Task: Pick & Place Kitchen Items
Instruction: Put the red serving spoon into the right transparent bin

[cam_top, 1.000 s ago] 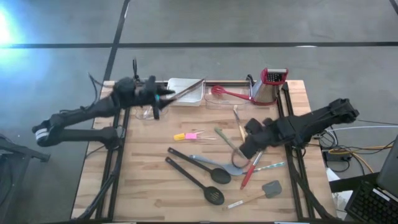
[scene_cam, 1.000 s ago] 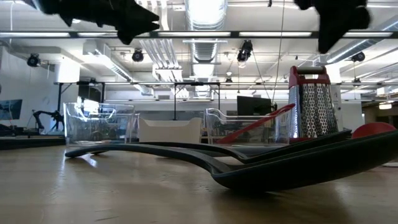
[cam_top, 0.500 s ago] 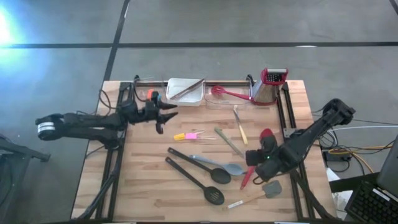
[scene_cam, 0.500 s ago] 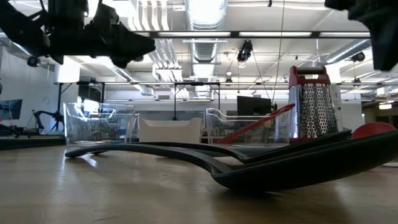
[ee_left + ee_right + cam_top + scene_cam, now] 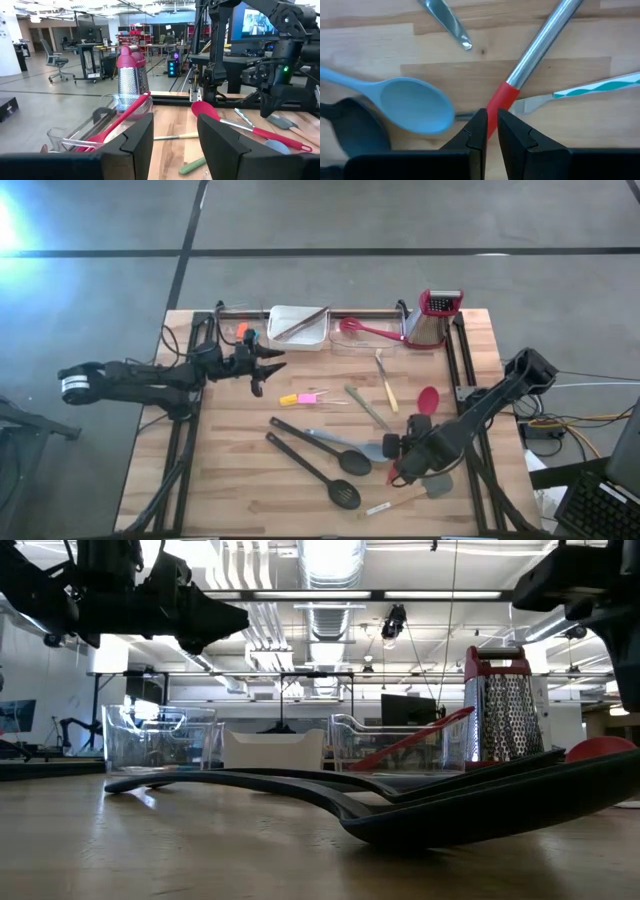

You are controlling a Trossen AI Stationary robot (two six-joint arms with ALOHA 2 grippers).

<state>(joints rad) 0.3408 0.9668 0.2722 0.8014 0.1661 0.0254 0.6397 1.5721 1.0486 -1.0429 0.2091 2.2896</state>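
Note:
The red spoon's red grip lies at a slant across the robot's right fingers, so the right gripper should open, move along the spoon and take the spoon's metal handle (image 5: 524, 68).
Loose kitchen items lie on the wooden table: a red spoon (image 5: 428, 398) with a metal shaft and a red grip end (image 5: 501, 100), a blue-grey spoon (image 5: 375, 450), two black long-handled utensils (image 5: 345, 462), a grey spatula (image 5: 436, 483) and a yellow-pink piece (image 5: 300, 398). My right gripper (image 5: 396, 470) points down over the red spoon's grip end, fingers shut to a thin slit (image 5: 490, 127). My left gripper (image 5: 272, 365) hovers level at the table's left, open and empty (image 5: 175, 135). My right gripper stands over the red grip end (image 5: 499, 107) of the red spoon's handle, fingers pointing down and the red grip lying at a slant across them. The spoon lies flat on the table. Whether the fingertips touch it, I cannot tell.
At the far edge stand a white tray (image 5: 297, 325) holding thin tongs, a clear bin (image 5: 370, 332) with a red utensil, and a red-topped grater (image 5: 432, 315). A teal-striped handle (image 5: 600, 85) and a knife tip (image 5: 447, 22) lie close to the red spoon.
My left gripper has sunk and drawn away from the white tray toward the near edge, then kept still. My right gripper has come down and toward the near edge, rolling its wrist, to stand over the red spoon's grip end. No item has moved.

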